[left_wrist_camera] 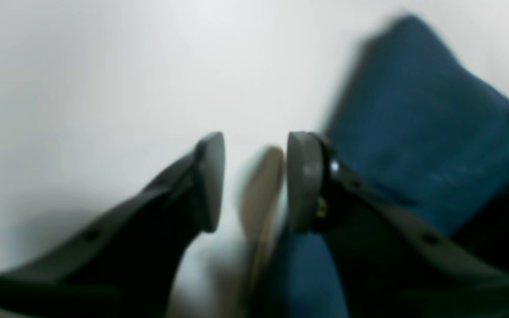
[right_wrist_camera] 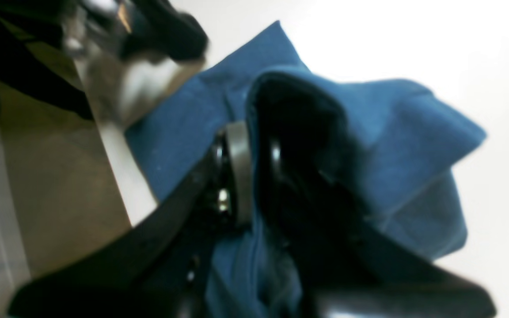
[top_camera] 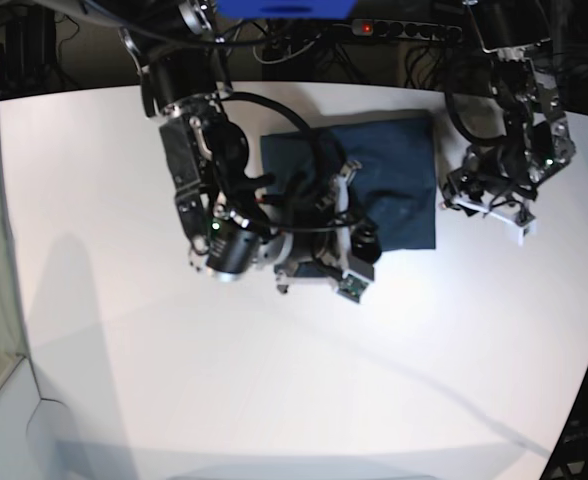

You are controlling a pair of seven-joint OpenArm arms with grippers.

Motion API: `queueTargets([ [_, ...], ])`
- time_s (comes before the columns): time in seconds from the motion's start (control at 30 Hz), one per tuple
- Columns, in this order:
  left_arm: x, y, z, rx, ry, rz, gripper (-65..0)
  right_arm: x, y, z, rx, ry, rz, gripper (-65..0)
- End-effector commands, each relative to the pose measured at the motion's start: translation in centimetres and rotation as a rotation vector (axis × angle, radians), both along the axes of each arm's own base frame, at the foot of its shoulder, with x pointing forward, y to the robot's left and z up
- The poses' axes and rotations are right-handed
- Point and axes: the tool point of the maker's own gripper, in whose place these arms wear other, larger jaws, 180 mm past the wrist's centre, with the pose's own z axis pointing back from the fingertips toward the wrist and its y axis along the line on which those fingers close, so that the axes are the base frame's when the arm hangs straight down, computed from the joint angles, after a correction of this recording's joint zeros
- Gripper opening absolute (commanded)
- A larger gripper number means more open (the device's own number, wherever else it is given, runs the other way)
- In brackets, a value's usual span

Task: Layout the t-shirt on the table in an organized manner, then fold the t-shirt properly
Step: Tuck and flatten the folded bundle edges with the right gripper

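Next, my right gripper releases the bunched fold on the t-shirt's far edge (top_camera: 385,246) (right_wrist_camera: 303,74), toward the corner of the t-shirt that is by my left gripper.
The t-shirt (top_camera: 394,170) lies as a dark navy rectangle at the far middle of the white table (top_camera: 274,380). My right gripper (top_camera: 362,240) is at its near edge. In the right wrist view, my right gripper (right_wrist_camera: 256,172) is shut on a bunched fold of the t-shirt (right_wrist_camera: 391,132), and the cloth drapes over one finger and hides it. My left gripper (top_camera: 464,198) hovers just off the shirt's right edge. In the left wrist view, my left gripper (left_wrist_camera: 254,181) is open with no cloth between its pads. The blurred t-shirt (left_wrist_camera: 422,128) lies beside one finger, over the table (left_wrist_camera: 104,66).
The table's curved far edge runs behind the shirt, with cables and a power strip (top_camera: 404,30) beyond it. A blurred black-and-silver piece of hardware (right_wrist_camera: 139,39) shows at the top left of the right wrist view, above the table's edge (right_wrist_camera: 122,176).
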Motion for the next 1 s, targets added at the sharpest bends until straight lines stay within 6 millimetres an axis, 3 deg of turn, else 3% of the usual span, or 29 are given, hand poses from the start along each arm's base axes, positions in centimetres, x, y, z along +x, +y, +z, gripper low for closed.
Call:
queueTargets([
  [0.0, -0.7, -0.6, -0.5, -0.001, 0.038, -0.024, -44.5, 0.3, 1.3, 2.1, 0.059, -0.044, 0.022, -65.0],
  [0.2, -0.8, -1.4, -0.6, -0.011, 0.041, -0.037, -44.8, -1.6, 3.5, 2.1, 0.049, -0.06, 0.114, -65.0],
  [0.47, -0.8, -1.3, -0.6, -0.012, 0.041, -0.042, -44.7, -1.6, 3.9, 2.4, 0.079, -0.069, 0.116, -65.0],
  [0.7, -0.4, -1.2, 0.7, 0.006, 0.002, -0.048, -44.7, -1.1, 3.9, 2.7, 0.072, -0.081, 0.118, -65.0],
  [0.93, -0.4, -1.2, 0.6, 0.006, 0.006, -0.051, -44.7, 0.0, 4.2, 1.7, 0.067, -0.048, 0.117, -64.8],
  [0.97, -0.4, -1.3, 0.6, 0.006, 0.005, -0.052, -44.7, 0.0, 4.2, 1.6, 0.067, -0.046, 0.117, -62.3],
])
